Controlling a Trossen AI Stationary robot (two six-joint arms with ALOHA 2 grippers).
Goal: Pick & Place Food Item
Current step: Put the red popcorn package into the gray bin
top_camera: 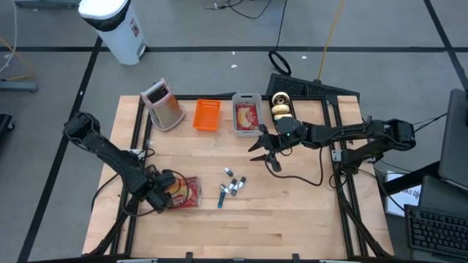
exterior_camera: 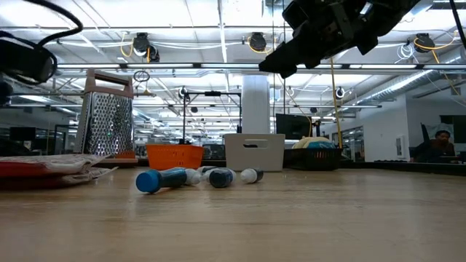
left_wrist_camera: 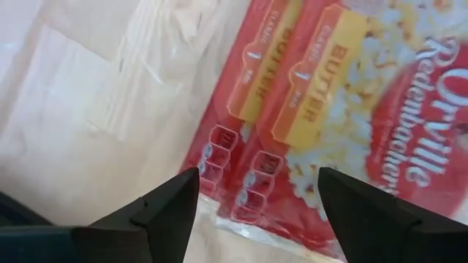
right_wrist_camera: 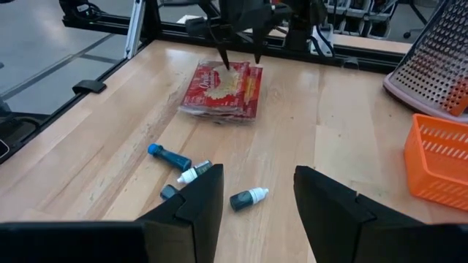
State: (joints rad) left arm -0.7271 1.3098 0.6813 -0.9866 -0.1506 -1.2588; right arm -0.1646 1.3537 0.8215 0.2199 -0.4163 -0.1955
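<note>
The left gripper's fingers straddle the ends of both overlapping packets, so it should pinch only the top packet's end (left_wrist_camera: 267, 193) and lift it toward the right gripper.
A red popcorn packet (top_camera: 186, 192) lies flat on the wooden table near its left front; the left wrist view shows two such packets (left_wrist_camera: 329, 109) side by side, overlapping. My left gripper (left_wrist_camera: 257, 179) points straight down over the packet's left end, fingers open, one tip over the bare wood and one over the packet. From across the table, in the right wrist view, the same left gripper (right_wrist_camera: 240, 62) stands at the packet's (right_wrist_camera: 223, 88) far end. My right gripper (top_camera: 265, 150) hangs open above the table's middle right, holding nothing. My left gripper's open fingers (right_wrist_camera: 224, 62) come from above and stand at the packet's left end (left_wrist_camera: 241, 197). I cannot tell whether the tips touch the packet. The packet lies flat on the table.
Several small markers and bottles (top_camera: 230, 186) lie in the table's middle. Along the far edge stand a metal grater (top_camera: 164, 104), an orange basket (top_camera: 206, 115) and a grey bin (top_camera: 247, 126) with a red packet in it. Round pastries (top_camera: 280, 106) sit at the far right.
</note>
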